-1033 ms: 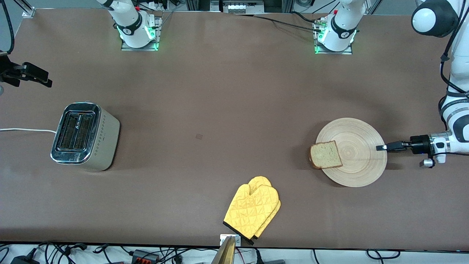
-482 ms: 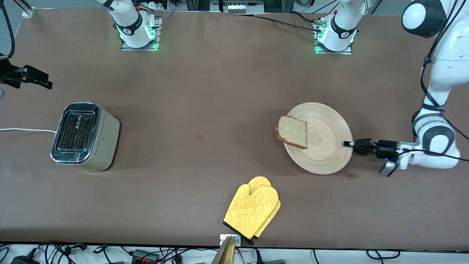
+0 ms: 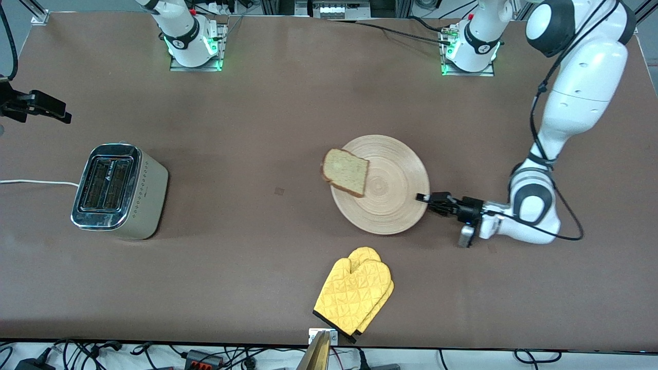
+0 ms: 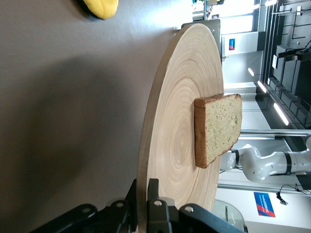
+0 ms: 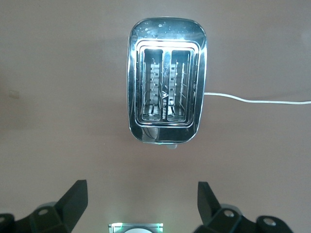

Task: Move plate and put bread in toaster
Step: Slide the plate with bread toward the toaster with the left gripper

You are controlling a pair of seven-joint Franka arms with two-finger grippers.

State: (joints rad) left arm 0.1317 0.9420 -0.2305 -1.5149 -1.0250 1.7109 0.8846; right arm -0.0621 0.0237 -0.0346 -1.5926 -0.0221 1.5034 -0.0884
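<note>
The wooden plate, now near the middle of the table, will be let go by my left gripper on the table (image 3: 304, 184) behind the oven mitt, closer to the toaster.
My left gripper (image 3: 424, 198) is shut on the rim of the pale wooden plate (image 3: 390, 190), near the middle of the table. The bread (image 3: 345, 172) lies on the plate's edge toward the right arm's end and overhangs it a little. The left wrist view shows the fingers (image 4: 154, 191) clamped on the rim of the plate (image 4: 180, 121), with the bread (image 4: 218, 128) on it. The toaster (image 3: 119, 191) stands toward the right arm's end, both slots empty. My right gripper (image 3: 54, 109) waits open, high over the table by the toaster (image 5: 167, 31), which shows between its open fingers (image 5: 141, 194).
A yellow oven mitt (image 3: 354, 289) lies near the table's front edge, nearer the camera than the plate; its tip shows in the left wrist view (image 4: 99, 7). The toaster's white cord (image 3: 36, 182) runs off the right arm's end of the table and shows in the right wrist view (image 5: 257, 101).
My left gripper has moved the plate with the bread from the left arm's end to near the middle of the table. The right arm has not moved.
</note>
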